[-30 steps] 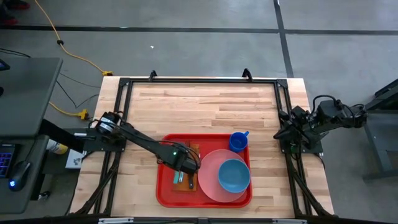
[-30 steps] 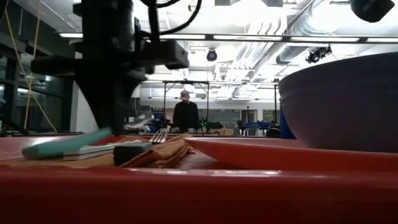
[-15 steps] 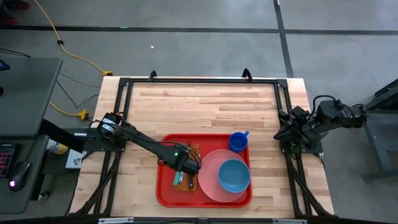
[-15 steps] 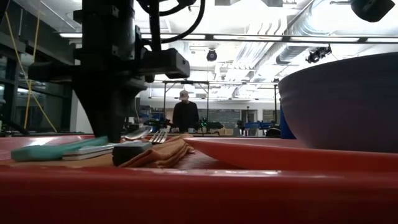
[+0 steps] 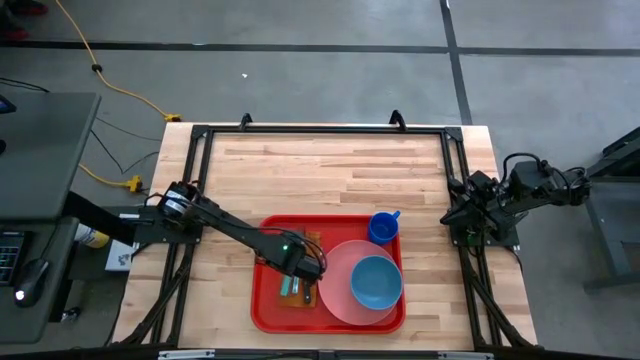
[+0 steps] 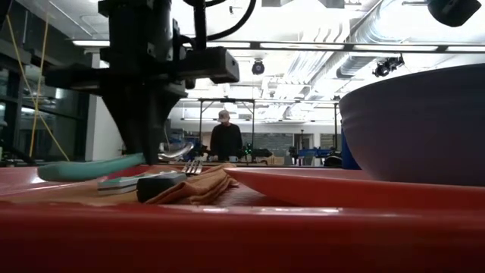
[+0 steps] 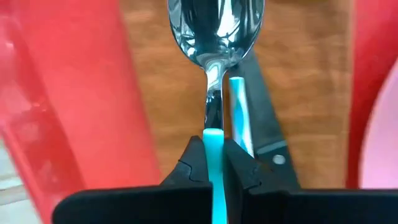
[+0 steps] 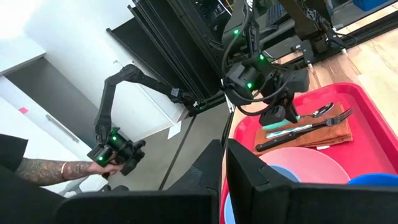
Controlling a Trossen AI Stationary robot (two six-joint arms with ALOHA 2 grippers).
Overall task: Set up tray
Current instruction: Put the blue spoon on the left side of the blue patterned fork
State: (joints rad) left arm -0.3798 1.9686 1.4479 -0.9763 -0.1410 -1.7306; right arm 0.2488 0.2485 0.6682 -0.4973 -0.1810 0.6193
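My left gripper is going to the napkin point(image 5: 289, 282) point(image 7: 188, 134) beside the fork. It will let go of the spoon there, on the side of the fork away from the knife.
The red tray point(image 5: 268, 300) lies on the wooden table and carries a pink plate point(image 5: 335, 262) with a blue bowl point(image 5: 376, 282), a blue cup point(image 5: 383, 227) and an orange-brown napkin point(image 7: 298, 74). On the napkin lie a black-handled knife point(image 7: 268, 134) and a teal-handled fork point(image 7: 239, 112). My left gripper point(image 7: 213, 155) is over the napkin, shut on a teal-handled spoon point(image 7: 214, 28). My right gripper point(image 8: 224, 171) waits shut at the table's right edge point(image 5: 488, 208). My left gripper pinches the spoon's teal handle point(image 7: 213, 138), close to where it joins the metal neck, between its two fingers. The fingers come from above, pointing down point(image 6: 148, 121). The spoon lies about level, handle end point(image 6: 68, 170) clear of the tray; whether its bowl point(image 6: 178, 150) touches the napkin I cannot tell.
The plate's rim point(image 6: 318, 186) and the bowl point(image 6: 417, 125) stand close beside the napkin. The table's far half point(image 5: 330, 165) is bare wood inside a black frame. In the room beyond, a person stands far off point(image 6: 225, 140), and a tattooed arm point(image 8: 56, 168) holds a device.
My left gripper, still shut on the spoon, has shifted slightly toward the plate over the napkin. The spoon's teal handle pointed down at its free end, then dipped close to the tray, and now is raised to about level.
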